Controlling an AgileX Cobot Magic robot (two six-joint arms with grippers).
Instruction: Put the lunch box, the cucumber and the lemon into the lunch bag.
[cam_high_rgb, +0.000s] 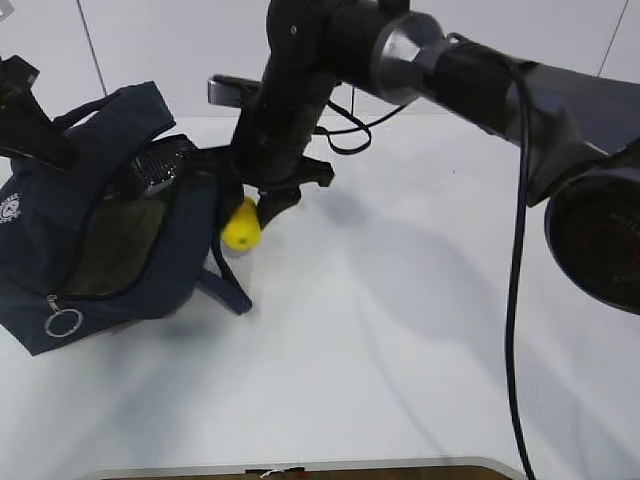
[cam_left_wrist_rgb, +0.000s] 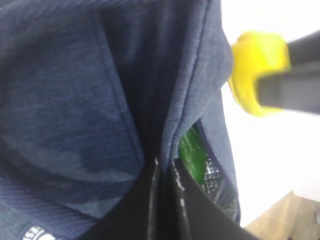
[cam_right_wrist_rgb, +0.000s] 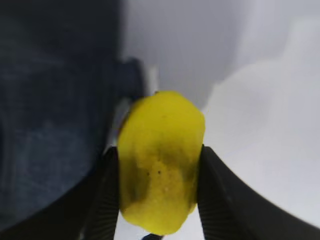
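Note:
Next, my right gripper lets go of the lemon on the greenish surface (cam_high_rgb: 133, 205) near the mesh lining inside the lunch bag.
The navy lunch bag (cam_high_rgb: 90, 230) lies on its side at the left of the table, its mouth open toward me. My left gripper (cam_left_wrist_rgb: 162, 172) is shut, with a fold of the bag's fabric pinched in it, holding that edge up. A broad green surface (cam_left_wrist_rgb: 192, 152) shows inside the bag beside a mesh lining. My right gripper (cam_right_wrist_rgb: 159, 167) is shut on the yellow lemon (cam_right_wrist_rgb: 160, 165), and holds the lemon (cam_high_rgb: 241, 228) just above the table at the right edge of the bag's mouth. I cannot make out the lunch box; only a dull greenish surface shows in the opening.
The white table (cam_high_rgb: 400, 340) stretches right of the bag and toward the front. A strap handle (cam_high_rgb: 228, 290) trails from the bag onto the table. A silver zipper ring (cam_high_rgb: 62, 322) hangs at the bag's front corner. The right arm (cam_high_rgb: 470, 80) crosses overhead with a black cable.

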